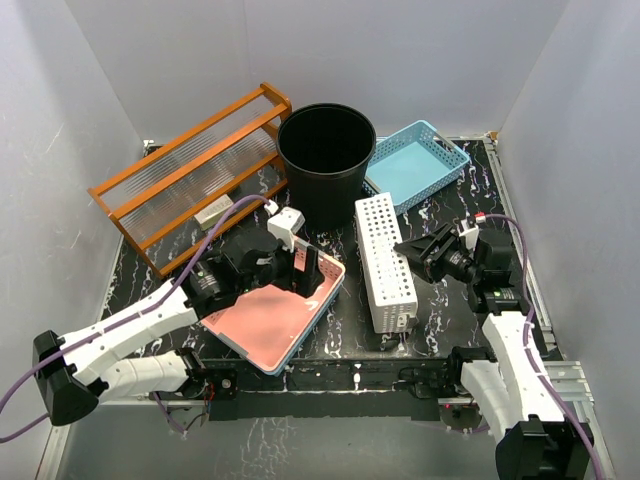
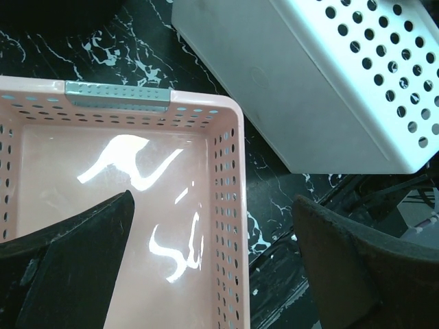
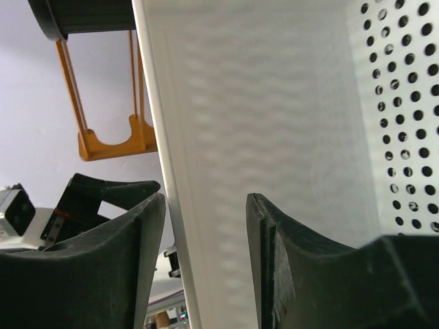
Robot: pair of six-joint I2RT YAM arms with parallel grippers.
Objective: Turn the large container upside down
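The white basket stands on its side with its opening toward the robot's right gripper, so the right gripper needs to close on the basket's rim [image 3: 169,175] before tipping the basket's opening down.
The large container [image 1: 325,160], a tall round black bin, stands upright with its mouth up at the back centre; its rim also shows in the right wrist view [image 3: 82,17]. My left gripper [image 1: 306,270] is open in front of it, over the far right corner of the pink basket [image 1: 270,318]. In the left wrist view the gripper [image 2: 212,202] straddles that basket's right wall [image 2: 230,226], holding nothing. My right gripper [image 1: 412,248] is open beside the white perforated basket [image 1: 385,262]. In the right wrist view the gripper [image 3: 206,199] has the white basket's rim [image 3: 171,205] between its jaws.
An orange wooden rack [image 1: 190,175] stands at the back left. A light blue basket [image 1: 415,165] sits at the back right, touching the bin. The white basket also shows in the left wrist view [image 2: 329,89]. White walls close in the table on three sides.
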